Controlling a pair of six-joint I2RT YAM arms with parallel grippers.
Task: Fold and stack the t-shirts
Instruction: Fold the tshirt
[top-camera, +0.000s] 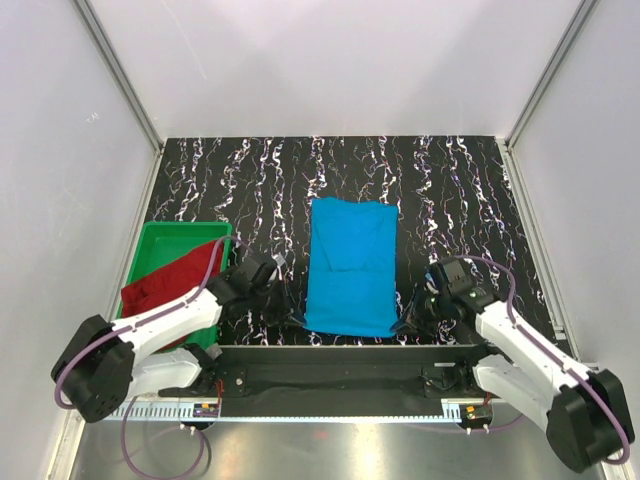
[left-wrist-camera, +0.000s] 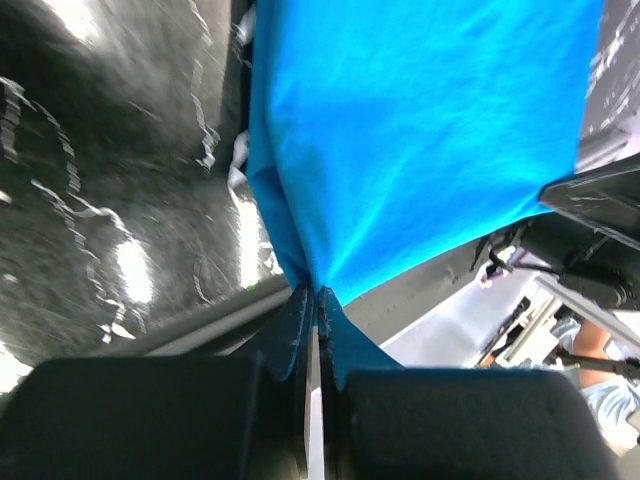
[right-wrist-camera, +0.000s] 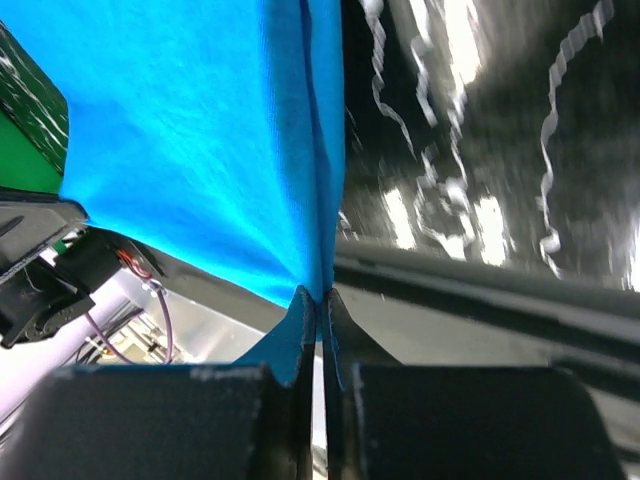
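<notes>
My left gripper needs to release the sky-blue t-shirt's near corner just past its far corner (top-camera: 308, 187) on the side of the green bin.
The sky-blue t-shirt (top-camera: 351, 265) lies as a long folded strip in the middle of the black marbled table. My left gripper (top-camera: 297, 316) is shut on its near left corner, with the cloth pinched between the tips in the left wrist view (left-wrist-camera: 315, 293). My right gripper (top-camera: 403, 322) is shut on its near right corner, with the blue cloth (right-wrist-camera: 200, 130) pinched at the tips in the right wrist view (right-wrist-camera: 322, 295). The dark red t-shirt (top-camera: 165, 281) lies crumpled in the green bin at the left.
The green plastic bin (top-camera: 160, 238) stands at the left side of the table. The black base rail (top-camera: 340, 355) of the arms runs along the near edge. White walls enclose the table on three sides.
</notes>
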